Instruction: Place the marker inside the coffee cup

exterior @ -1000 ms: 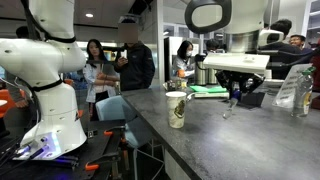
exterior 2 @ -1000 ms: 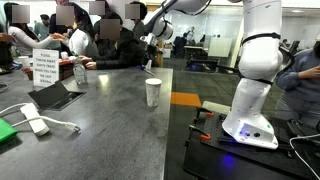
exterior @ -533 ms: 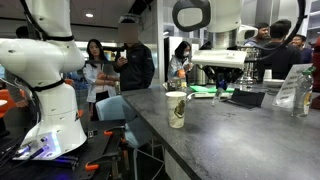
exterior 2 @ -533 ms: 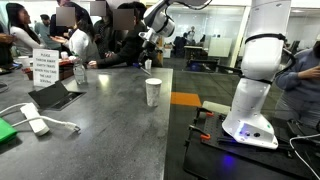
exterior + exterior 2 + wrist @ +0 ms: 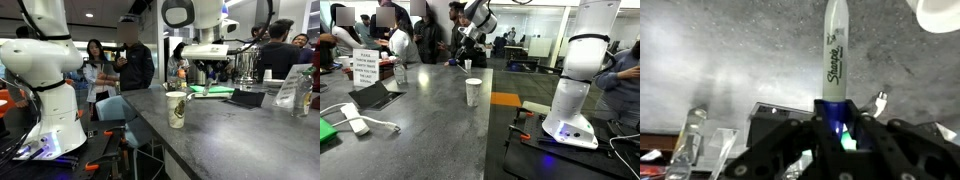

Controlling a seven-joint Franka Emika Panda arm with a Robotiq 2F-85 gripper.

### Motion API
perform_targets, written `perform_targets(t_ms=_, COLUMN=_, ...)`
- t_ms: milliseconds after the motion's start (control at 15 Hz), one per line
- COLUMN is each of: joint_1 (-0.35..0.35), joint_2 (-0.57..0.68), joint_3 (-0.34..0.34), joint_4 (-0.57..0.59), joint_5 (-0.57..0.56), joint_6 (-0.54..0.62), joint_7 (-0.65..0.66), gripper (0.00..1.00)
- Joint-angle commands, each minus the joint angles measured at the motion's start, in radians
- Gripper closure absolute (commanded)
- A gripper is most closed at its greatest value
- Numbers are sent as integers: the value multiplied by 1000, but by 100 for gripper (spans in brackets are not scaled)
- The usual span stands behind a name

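Observation:
Next, my gripper opens and lets go of the marker, now held well above the counter, inside the off-white coffee cup (image 5: 177, 100) (image 5: 942, 9) that is near the edge of the grey counter.
The coffee cup (image 5: 176, 109), off-white paper with a dark green print, stands upright near the counter's edge in both exterior views (image 5: 472, 92). Only its rim (image 5: 940, 12) shows at the wrist view's top right corner. My gripper (image 5: 832, 125) is shut on the marker (image 5: 835, 55), gripping its blue end, and the white barrel points away from the jaws. In both exterior views the gripper (image 5: 203, 68) (image 5: 467, 40) hangs well above the counter, beyond the cup and not over it. The marker shows there too, its barrel sticking out below the gripper.
A dark tablet (image 5: 375, 96), a printed sign (image 5: 365, 68), a bottle (image 5: 400, 72), a white adapter (image 5: 355, 125) and a green object (image 5: 328, 128) lie on the grey counter (image 5: 430, 130). Steel urns (image 5: 245, 65) and another bottle (image 5: 304, 92) stand behind. People stand around.
The arm has risen from the counter with the marker and swung sideways toward the cup's side. The cup has not moved.

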Motion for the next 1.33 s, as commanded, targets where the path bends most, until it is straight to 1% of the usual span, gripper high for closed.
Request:
perform_targets(t_ms=0, joint_1=49, joint_2=-91, joint_3=-46, joint_4=-89, joint_5=114, joint_6=-3, joint_7=-108, gripper=94)
perform_targets(t_ms=267, joint_1=85, joint_2=-188, joint_3=-89, joint_4=-179, joint_5=165, joint_6=-49, joint_7=-182, gripper=94)
perform_targets(t_ms=533, joint_1=116, joint_2=-268, joint_3=-129, joint_4=-240, joint_5=166, joint_6=-149, joint_7=-200, gripper=94)
perform_targets(t_ms=667, joint_1=123, joint_2=-294, joint_3=-151, joint_4=-254, joint_5=162, joint_6=-214, joint_7=-202, gripper=94)
perform_targets(t_ms=800, joint_1=125, joint_2=-317, joint_3=-174, joint_4=-264, joint_5=166, joint_6=-287, joint_7=-234, gripper=94)
perform_targets(t_ms=1067, joint_1=128, joint_2=-303, joint_3=-197, joint_4=-263, joint_5=164, joint_6=-347, joint_7=-321, gripper=94)
perform_targets(t_ms=1267, joint_1=131, joint_2=-256, joint_3=-189, joint_4=-246, joint_5=188, joint_6=-319, joint_7=-357, gripper=94)
